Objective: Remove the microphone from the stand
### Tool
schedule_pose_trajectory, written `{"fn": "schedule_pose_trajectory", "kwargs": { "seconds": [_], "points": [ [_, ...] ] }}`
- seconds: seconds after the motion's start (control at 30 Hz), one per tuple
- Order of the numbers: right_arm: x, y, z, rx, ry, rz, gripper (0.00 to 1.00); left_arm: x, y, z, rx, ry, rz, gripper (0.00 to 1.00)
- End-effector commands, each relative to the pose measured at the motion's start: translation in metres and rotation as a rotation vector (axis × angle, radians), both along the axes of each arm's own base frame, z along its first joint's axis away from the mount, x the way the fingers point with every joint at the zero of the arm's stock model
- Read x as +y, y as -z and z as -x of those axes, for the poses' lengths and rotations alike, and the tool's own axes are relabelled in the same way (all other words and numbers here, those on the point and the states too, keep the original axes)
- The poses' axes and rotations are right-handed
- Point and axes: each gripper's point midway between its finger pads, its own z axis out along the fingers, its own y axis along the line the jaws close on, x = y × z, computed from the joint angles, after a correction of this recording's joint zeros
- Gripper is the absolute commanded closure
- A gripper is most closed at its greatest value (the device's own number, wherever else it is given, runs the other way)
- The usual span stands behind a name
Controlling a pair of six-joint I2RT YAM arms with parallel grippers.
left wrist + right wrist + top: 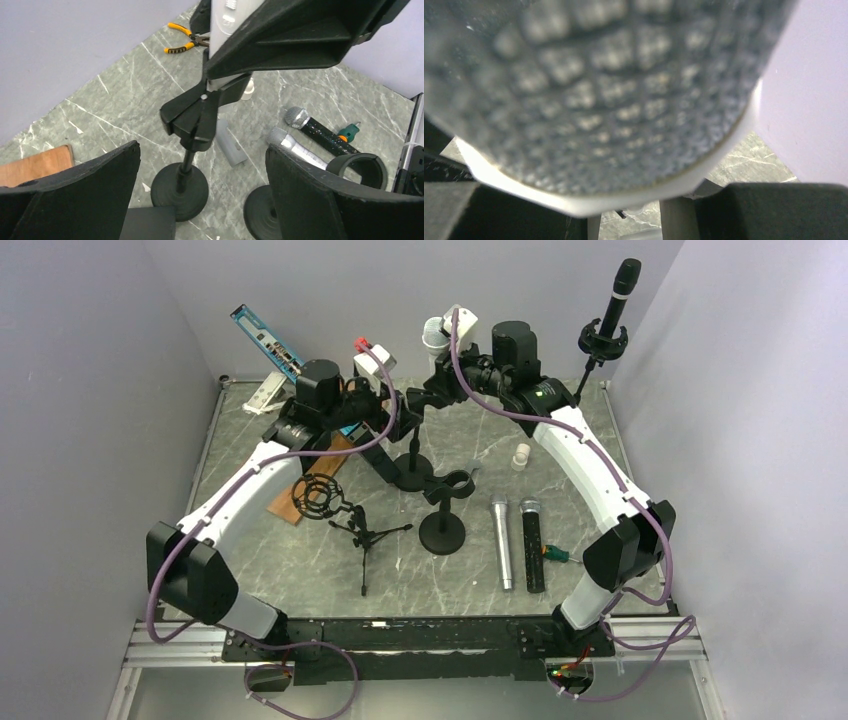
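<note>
My right gripper is going to set the white microphone, still tilted in the stand's clip, down on the table (485,552) between the empty stand and the silver microphone.
A white microphone (436,336) with a grey mesh head stands tilted in the black clip (196,113) of a round-based stand (413,476). My right gripper (443,388) is shut on the microphone's body just below the head. In the right wrist view the blurred mesh head (589,85) fills the frame, with my gripper (636,215) below it. My left gripper (393,416) is open; in the left wrist view it (202,155) straddles the stand's pole (186,165) without touching it. The microphone's white body (225,30) rises behind the clip.
A silver microphone (503,540) and a black one (533,542) lie at front right beside a green screwdriver (556,554). An empty stand (443,512) and a shock-mount tripod (328,498) stand in front. Another stand holds a black microphone (622,292) at back right. Pliers (181,38) lie at the back.
</note>
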Motion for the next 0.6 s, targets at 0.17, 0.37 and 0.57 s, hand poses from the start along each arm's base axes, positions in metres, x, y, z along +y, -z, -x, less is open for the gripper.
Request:
{"fn": "schedule_pose_trajectory", "kwargs": {
  "seconds": [0.17, 0.37, 0.57],
  "points": [
    [-0.003, -0.015, 0.008, -0.011, -0.022, -0.018, 1.0, -0.01, -0.016, -0.01, -0.127, 0.138, 0.002, 0.03],
    [-0.001, -0.015, 0.005, -0.006, -0.028, -0.013, 1.0, -0.016, -0.022, -0.019, -0.172, 0.147, 0.021, 0.01],
    [0.0, -0.018, 0.005, -0.006, -0.033, -0.018, 1.0, -0.019, -0.021, -0.024, -0.16, 0.146, 0.031, 0.06]
  ]
}}
